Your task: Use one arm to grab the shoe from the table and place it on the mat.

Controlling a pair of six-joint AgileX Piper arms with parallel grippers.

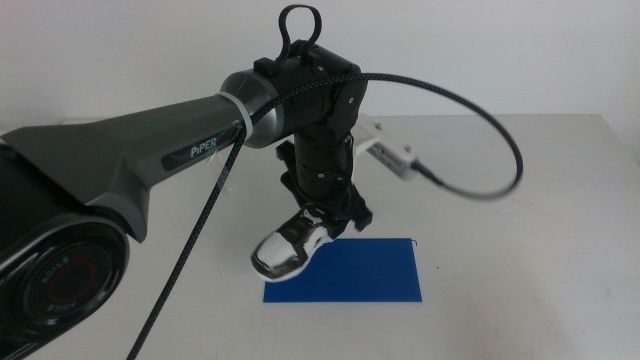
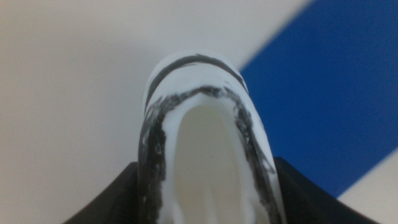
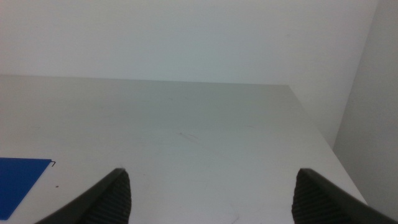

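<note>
Next, my left gripper sets the shoe down lengthwise on the middle of the blue mat [image 1: 339, 267].
The left arm [image 1: 150, 160] reaches in from the left and holds the shoe [image 1: 290, 245], a small white sneaker with black trim, tilted toe-down just above the table [image 1: 520, 200] at the far-left corner of the blue mat [image 1: 360, 272]. My left gripper [image 1: 335, 215] is shut on the shoe's middle. In the left wrist view the shoe [image 2: 205, 143] fills the space between the dark jaws, with the mat [image 2: 336, 93] beside it. My right gripper [image 3: 211, 199] hovers over bare table with its jaws wide apart and nothing between them; a corner of the mat [image 3: 18, 180] shows.
A black braided cable [image 1: 490, 130] loops from the left arm's wrist out to the right above the table. The table's far edge meets a plain white wall [image 3: 186, 37].
</note>
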